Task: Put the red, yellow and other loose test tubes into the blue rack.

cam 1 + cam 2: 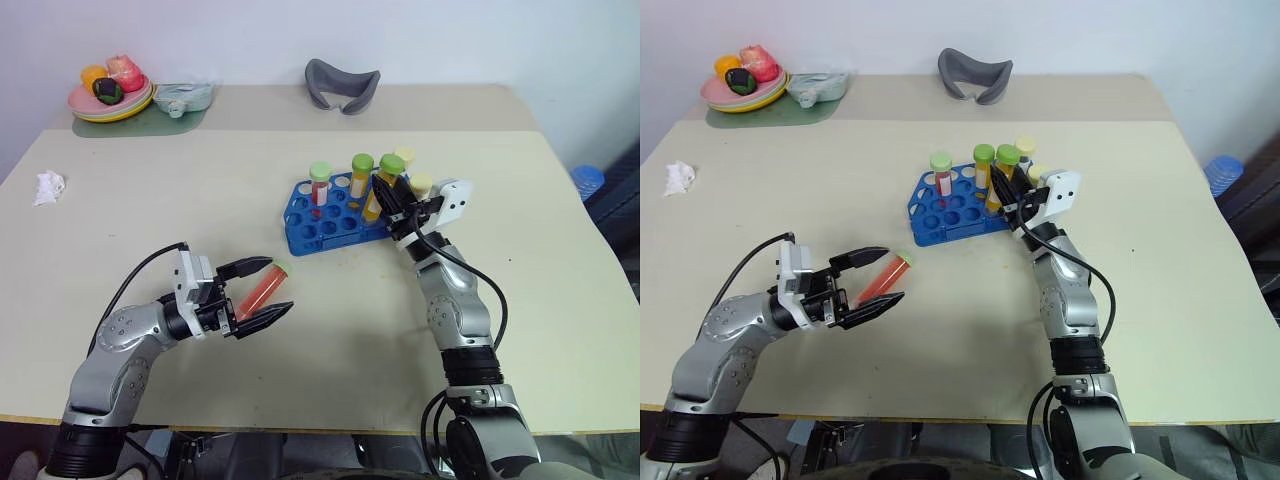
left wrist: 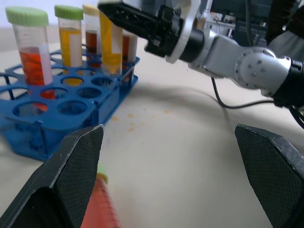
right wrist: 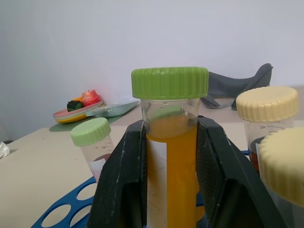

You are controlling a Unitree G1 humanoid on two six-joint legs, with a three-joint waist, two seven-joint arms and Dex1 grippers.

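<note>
Next, my right gripper releases the green-capped yellow tube in the blue rack's front row (image 1: 371, 219), near the cream-capped tubes.
The blue rack (image 1: 309, 237) stands right of the table's middle with a red tube (image 1: 320, 186), a yellow tube (image 1: 361, 175) and cream-capped tubes upright in it. My right gripper (image 1: 389, 203) is shut on a green-capped yellow tube (image 3: 171, 156), held tilted over the rack's right end among the standing tubes. A loose red tube (image 1: 263, 289) with a green cap lies on the table near the front left. My left gripper (image 1: 280, 286) is open, one finger on each side of it; in the left wrist view this red tube (image 2: 98, 207) lies close to one finger.
A plate of toy fruit (image 1: 110, 95) and a teal object (image 1: 184, 98) sit at the back left. A grey curved piece (image 1: 342, 84) lies at the back centre. Crumpled white paper (image 1: 48, 187) rests near the left edge. A blue object (image 1: 588, 180) stands beyond the right edge.
</note>
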